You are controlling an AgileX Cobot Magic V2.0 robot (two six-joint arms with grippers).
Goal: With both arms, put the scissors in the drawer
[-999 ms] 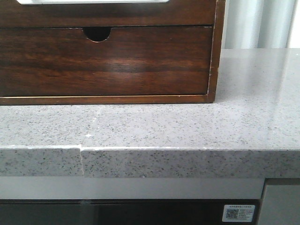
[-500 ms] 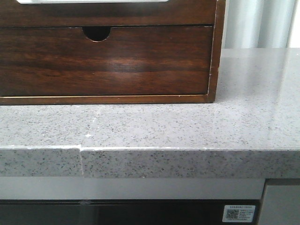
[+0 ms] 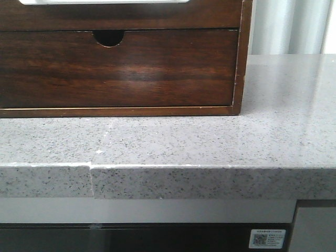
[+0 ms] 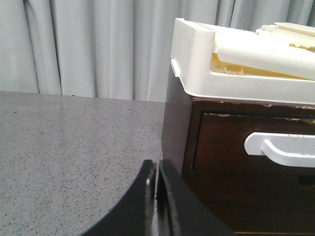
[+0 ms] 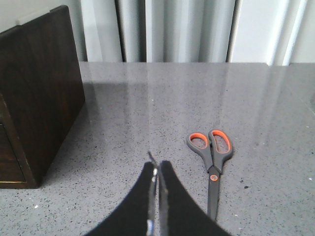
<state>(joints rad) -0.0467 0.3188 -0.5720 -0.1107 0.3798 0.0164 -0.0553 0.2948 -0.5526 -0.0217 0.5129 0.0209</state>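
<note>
Next, my left gripper grabs the upper drawer's white handle at the handle's end point(image 3: 34, 2) point(image 4: 272, 149) nearest this gripper, to pull the drawer open.
The scissors point(image 5: 212, 162), grey with orange-lined handle loops, lie flat and closed on the grey speckled counter, seen only in the right wrist view. My right gripper point(image 5: 157, 167) is shut and empty above the counter, a short way beside them. The drawer point(image 3: 131, 16) is the upper dark brown front at the top of the front view, with a white strip of its wide handle along the edge. It also shows in the left wrist view point(image 4: 231, 142), closed, with a white round-cornered handle. My left gripper point(image 4: 156, 169) is shut and empty near the cabinet's corner.
The lower drawer point(image 3: 115, 68) with a small semicircular notch is closed. A white tray point(image 4: 206, 73) with pale contents sits on the cabinet. The cabinet's side point(image 5: 39, 88) stands on one side of the right gripper. The counter's front edge point(image 3: 168, 181) has a seam. Curtains hang behind.
</note>
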